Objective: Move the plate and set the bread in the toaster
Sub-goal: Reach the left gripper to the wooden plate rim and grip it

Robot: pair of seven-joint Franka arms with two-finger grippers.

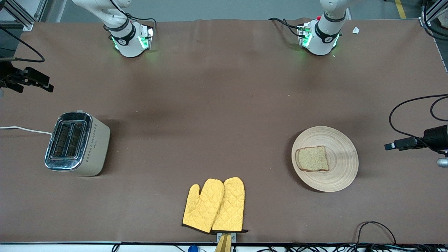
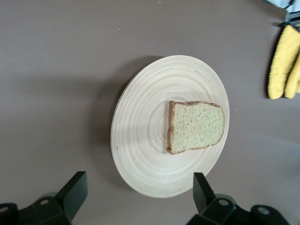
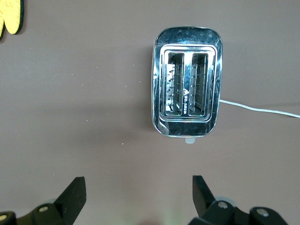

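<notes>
The bread should stay lying on top as my left gripper next goes to the wooden plate's edge (image 1: pixel 357 161) (image 2: pixel 114 123) farthest from the toaster and closes there.
The light wooden plate (image 1: pixel 341 168) lies toward the left arm's end of the table, with the slice of brown speckled bread (image 1: pixel 312 158) on it. The beige toaster (image 1: pixel 75 143) stands toward the right arm's end, both slots empty. Both grippers show in part in the front view. In the left wrist view my left gripper (image 2: pixel 139 187) is open and empty, high over the plate's (image 2: pixel 140 136) edge, with the bread (image 2: pixel 194 126) on it. In the right wrist view my right gripper (image 3: pixel 138 187) is open and empty, high over bare table beside the toaster (image 3: pixel 186 96).
A pair of yellow oven mitts (image 1: pixel 214 204) lies near the table's front edge, between toaster and plate. The toaster's white cord (image 1: pixel 24 129) runs off the table's end.
</notes>
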